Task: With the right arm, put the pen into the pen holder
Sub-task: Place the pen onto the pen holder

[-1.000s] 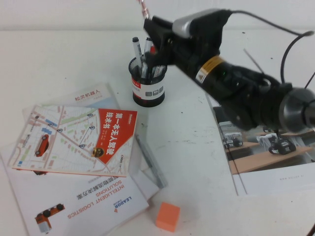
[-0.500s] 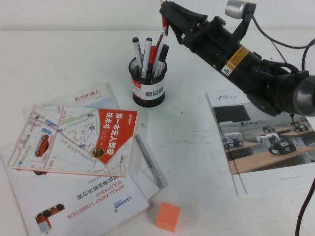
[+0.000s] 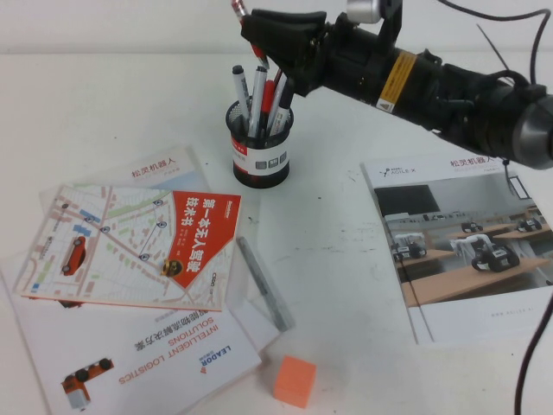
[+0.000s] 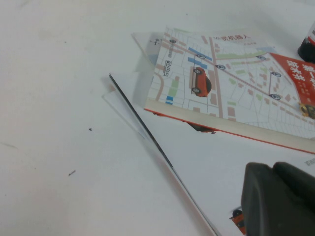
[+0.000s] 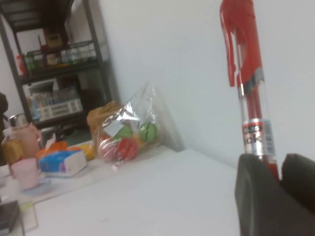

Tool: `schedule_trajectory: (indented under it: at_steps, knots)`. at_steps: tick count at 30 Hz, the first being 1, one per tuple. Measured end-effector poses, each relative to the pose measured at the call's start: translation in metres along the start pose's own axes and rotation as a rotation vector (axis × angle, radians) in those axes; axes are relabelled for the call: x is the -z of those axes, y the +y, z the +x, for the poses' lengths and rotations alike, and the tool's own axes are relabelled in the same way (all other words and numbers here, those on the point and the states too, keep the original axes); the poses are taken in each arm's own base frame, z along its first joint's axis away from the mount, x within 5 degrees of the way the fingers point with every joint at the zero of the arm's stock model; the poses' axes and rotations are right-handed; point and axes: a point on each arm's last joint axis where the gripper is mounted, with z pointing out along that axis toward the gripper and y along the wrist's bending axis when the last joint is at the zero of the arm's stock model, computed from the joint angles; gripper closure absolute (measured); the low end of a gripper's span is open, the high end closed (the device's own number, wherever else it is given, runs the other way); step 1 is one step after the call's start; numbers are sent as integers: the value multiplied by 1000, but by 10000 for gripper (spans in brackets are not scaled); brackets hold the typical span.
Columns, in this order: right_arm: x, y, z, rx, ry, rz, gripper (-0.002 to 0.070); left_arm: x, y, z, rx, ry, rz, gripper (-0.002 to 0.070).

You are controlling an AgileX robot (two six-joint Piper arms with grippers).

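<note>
The robot's right gripper needs to release the red pen between the white markers in the black mesh pen holder [image 3: 248, 111].
My right gripper [image 3: 257, 35] reaches in from the right and hovers just above and behind the pen holder [image 3: 261, 151], a black mesh cup with a white label band. It is shut on the red pen [image 5: 244, 59], whose red clip end sticks out beyond the fingers [image 5: 256, 196]. In the high view the pen's barrel [image 3: 235, 8] shows above the gripper and its tip below. The cup holds several markers, one of them red [image 3: 270, 93]. My left gripper [image 4: 278, 196] is shut and empty, low over the booklets, out of the high view.
Stacked booklets with a map cover [image 3: 138, 242] lie at the left. A grey-silver pen [image 3: 263, 281] lies beside them. An orange block [image 3: 294, 380] sits at the front. An open brochure [image 3: 467, 251] lies at the right under my right arm.
My right gripper has swung left with the pen and levelled out; it now sits above the holder's back rim, and the pen's red end points up and left.
</note>
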Motion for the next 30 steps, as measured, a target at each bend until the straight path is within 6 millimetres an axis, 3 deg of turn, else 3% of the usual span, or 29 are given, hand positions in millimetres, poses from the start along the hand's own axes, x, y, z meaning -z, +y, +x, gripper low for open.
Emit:
schedule_trajectory:
  at_steps: [8,16,23,30]
  knots:
    - [-11,-27,22,-48,-73,26,618,0,0,0,0,0,0,677]
    - [-8,-58,72,-142,-129,151,618,0,0,0,0,0,0,678]
    - [-2,-68,105,-163,-96,190,618,0,0,0,0,0,0,677]
    - [-1,-70,116,-169,-95,185,613,0,0,0,0,0,0,677]
